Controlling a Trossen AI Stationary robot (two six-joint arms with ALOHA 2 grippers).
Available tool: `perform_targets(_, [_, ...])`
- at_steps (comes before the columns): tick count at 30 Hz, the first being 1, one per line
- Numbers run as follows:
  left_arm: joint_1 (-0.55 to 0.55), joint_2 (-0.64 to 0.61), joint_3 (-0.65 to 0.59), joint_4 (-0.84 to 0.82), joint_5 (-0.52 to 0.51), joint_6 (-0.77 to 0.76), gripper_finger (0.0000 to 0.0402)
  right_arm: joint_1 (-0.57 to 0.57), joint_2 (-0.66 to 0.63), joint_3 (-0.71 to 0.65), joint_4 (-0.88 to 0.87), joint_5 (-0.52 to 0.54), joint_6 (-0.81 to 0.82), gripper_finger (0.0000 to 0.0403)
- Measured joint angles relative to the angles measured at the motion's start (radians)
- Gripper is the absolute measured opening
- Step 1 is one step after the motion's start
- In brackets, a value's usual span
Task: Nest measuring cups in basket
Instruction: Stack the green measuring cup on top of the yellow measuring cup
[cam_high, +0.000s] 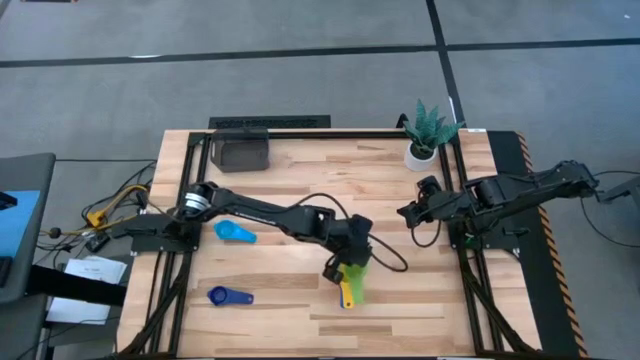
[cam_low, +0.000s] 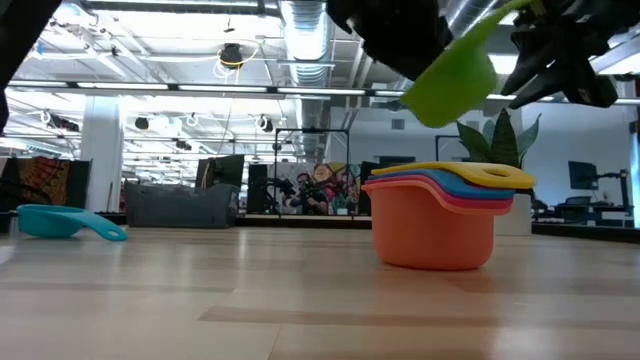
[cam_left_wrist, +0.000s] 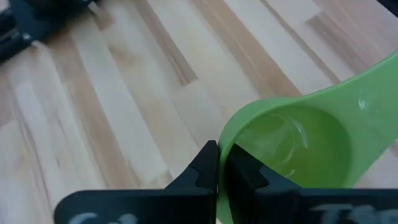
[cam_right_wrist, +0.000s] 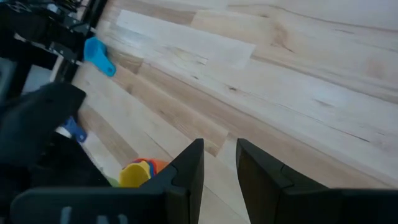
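Next, I let go of the green measuring cup with my left gripper inside the yellow cup of the nested stack (cam_high: 346, 272).
My left gripper (cam_high: 343, 262) is at the table's middle, shut on the green measuring cup (cam_low: 455, 73), which hangs just above a nested stack (cam_low: 435, 225) of orange, red, blue and yellow cups standing on its base on the table. The stack's yellow handle (cam_high: 347, 295) points toward the near edge. A light blue cup (cam_high: 235, 232) and a dark blue cup (cam_high: 228, 296) lie on the table's left half. The dark grey basket (cam_high: 240, 150) stands at the far left. My right gripper (cam_right_wrist: 217, 163) hovers open at the right, touching nothing. My left gripper pinches the green cup's rim (cam_left_wrist: 222, 144), with one finger (cam_left_wrist: 242, 171) inside the bowl and the other (cam_left_wrist: 202, 168) outside it. The cup is lifted clear and tilted, its handle pointing upward (cam_low: 500, 15), a little above the stack.
A white pot with a green plant (cam_high: 425, 140) stands at the far right corner. Black frame rails (cam_high: 190, 200) run along the table's left, right and far sides. Bare wood lies between the stack and the basket.
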Motion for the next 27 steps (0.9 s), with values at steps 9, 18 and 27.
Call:
perform_targets(9, [0.001,0.008,0.001,-0.048,0.021,-0.067,0.0000,-0.001,0.029,0.000,0.004,0.002,0.002,0.0118])
perform_targets(18, [0.002,0.024,-0.001,-0.096,0.039,-0.045,0.0000,0.000,0.030,0.000,0.005,0.001,-0.002,0.0119])
perform_targets(27, [0.002,0.059,0.000,-0.103,0.013,-0.082,0.0012,0.003,0.029,0.000,0.013,-0.006,-0.004,0.0119])
